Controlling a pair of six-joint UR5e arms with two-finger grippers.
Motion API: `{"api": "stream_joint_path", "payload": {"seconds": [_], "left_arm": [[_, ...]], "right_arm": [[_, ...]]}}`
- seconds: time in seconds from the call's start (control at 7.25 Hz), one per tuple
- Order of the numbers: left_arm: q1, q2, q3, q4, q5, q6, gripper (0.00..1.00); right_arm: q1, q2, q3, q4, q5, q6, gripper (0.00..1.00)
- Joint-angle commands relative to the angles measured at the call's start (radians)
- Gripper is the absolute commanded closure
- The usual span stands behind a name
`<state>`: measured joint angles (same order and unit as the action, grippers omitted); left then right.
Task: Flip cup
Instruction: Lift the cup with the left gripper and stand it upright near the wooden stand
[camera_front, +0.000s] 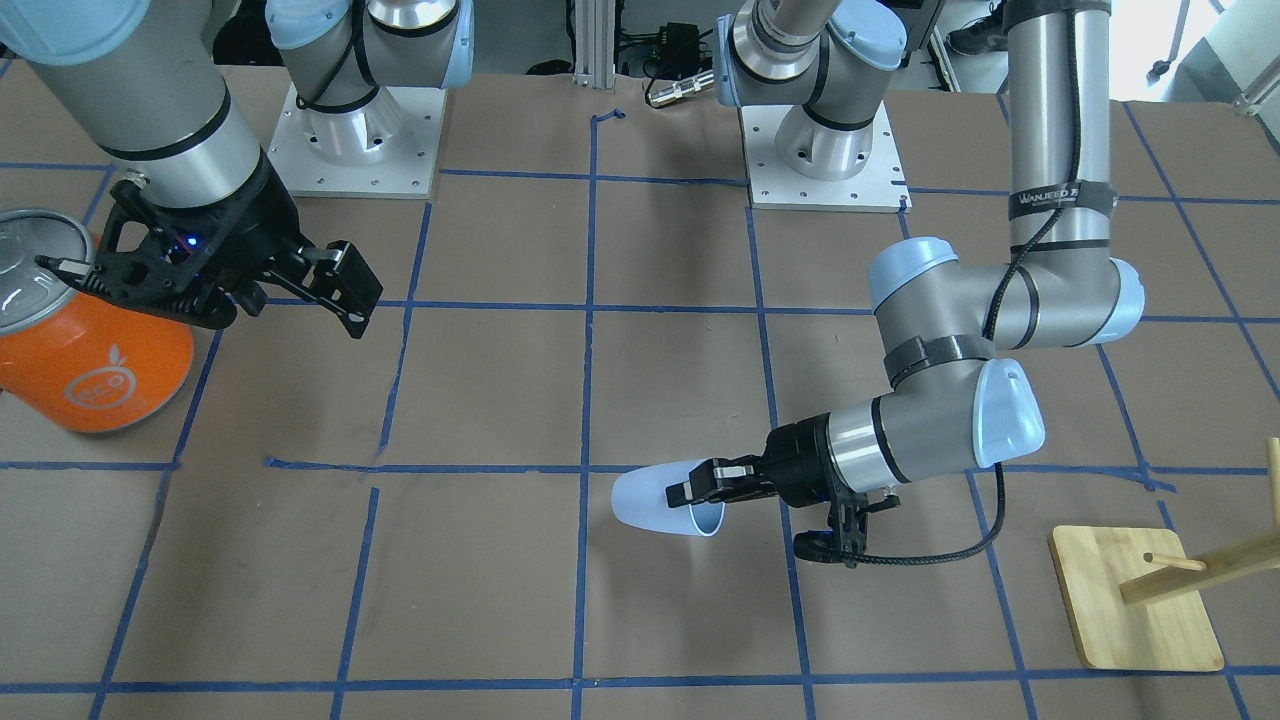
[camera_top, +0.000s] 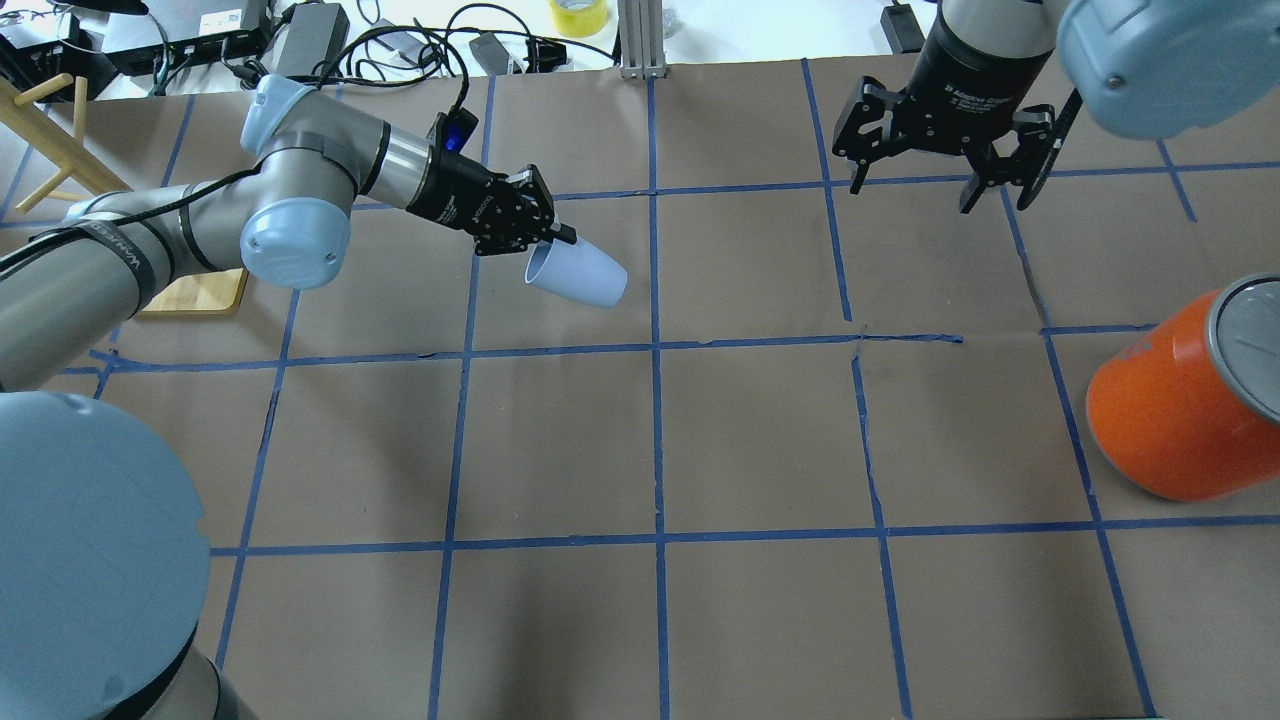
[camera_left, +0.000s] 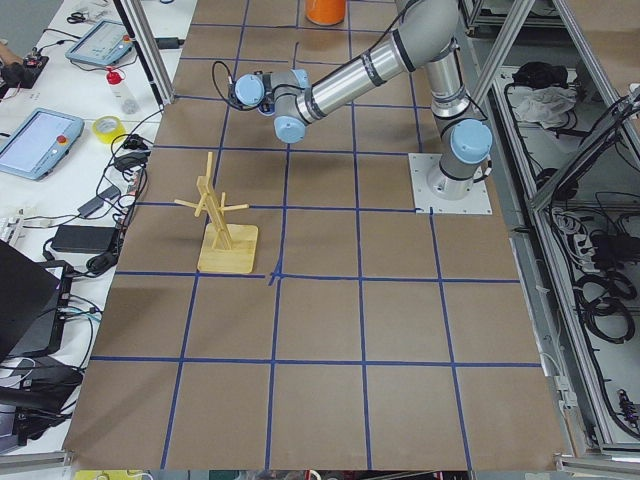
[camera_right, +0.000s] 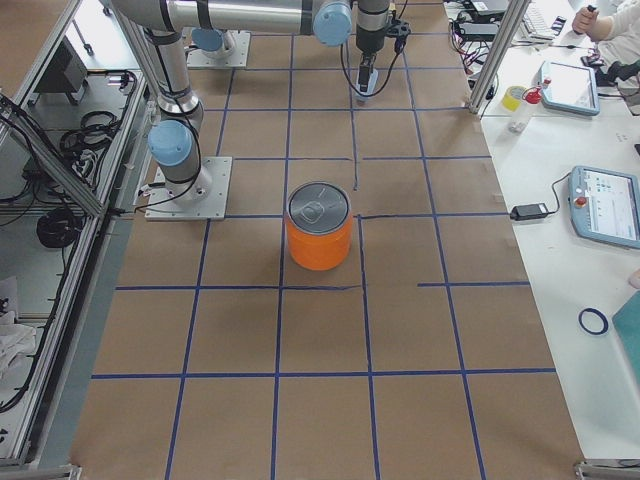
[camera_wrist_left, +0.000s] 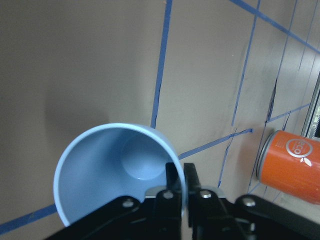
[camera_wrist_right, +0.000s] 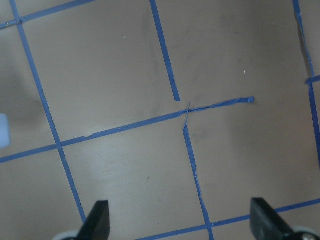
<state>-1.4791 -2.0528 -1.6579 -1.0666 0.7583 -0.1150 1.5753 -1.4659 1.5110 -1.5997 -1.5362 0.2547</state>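
My left gripper will set the cup, which hangs just above the brown paper, down and let go of it on the brown paper in the taped square (camera_front: 895, 600) beside the wooden peg rack.
The cup (camera_top: 585, 275) is a small pale bluish-white tumbler turned on its side, base pointing toward the table's middle. My left gripper (camera_top: 545, 238) is shut on its rim, one finger inside and one outside. The left wrist view looks into the light blue inside of the cup (camera_wrist_left: 112, 172), with the fingers (camera_wrist_left: 175, 187) pinching the rim. In the front view the cup (camera_front: 650, 500) hangs just above the brown paper at the left gripper (camera_front: 700, 492). My right gripper (camera_top: 912, 195) is open and empty, hovering far from the cup; its fingertips (camera_wrist_right: 97, 222) show over bare paper.
A big orange can (camera_top: 1170, 420) with a silver top stands at the left edge, close to my right gripper (camera_front: 290, 300) in the front view. A wooden peg rack (camera_front: 1135, 600) on a square base stands at the far left. Blue tape lines grid the brown paper.
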Motion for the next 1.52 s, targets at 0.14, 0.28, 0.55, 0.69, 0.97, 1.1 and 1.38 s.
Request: {"api": "stream_joint_path", "payload": {"seconds": [0.14, 0.28, 0.55, 0.69, 0.97, 1.1, 1.38], "left_arm": [[0.003, 0.022, 0.144, 0.005, 0.486, 0.001, 1.00], [0.002, 0.022, 0.165, 0.005, 0.682, 0.165, 1.00], [0.000, 0.014, 0.155, 0.045, 0.866, 0.406, 1.00], [-0.009, 0.007, 0.138, 0.125, 0.866, 0.400, 1.00], [-0.009, 0.003, 0.116, 0.160, 0.859, 0.414, 0.95], [-0.009, 0.003, 0.095, 0.162, 0.860, 0.416, 0.01], [-0.009, 0.009, 0.083, 0.159, 0.865, 0.414, 0.00]], "right_arm": [[-0.003, -0.007, 0.000, 0.044, -0.016, -0.003, 0.00], [-0.003, -0.007, 0.000, 0.044, -0.016, -0.005, 0.00], [-0.001, -0.007, 0.000, 0.043, -0.016, -0.011, 0.00], [-0.001, -0.007, 0.000, 0.044, -0.016, -0.011, 0.00], [0.000, -0.007, 0.001, 0.043, -0.016, -0.012, 0.00], [0.000, -0.005, 0.001, 0.044, -0.016, -0.012, 0.00], [0.000, -0.005, 0.001, 0.049, -0.016, -0.012, 0.00]]}}
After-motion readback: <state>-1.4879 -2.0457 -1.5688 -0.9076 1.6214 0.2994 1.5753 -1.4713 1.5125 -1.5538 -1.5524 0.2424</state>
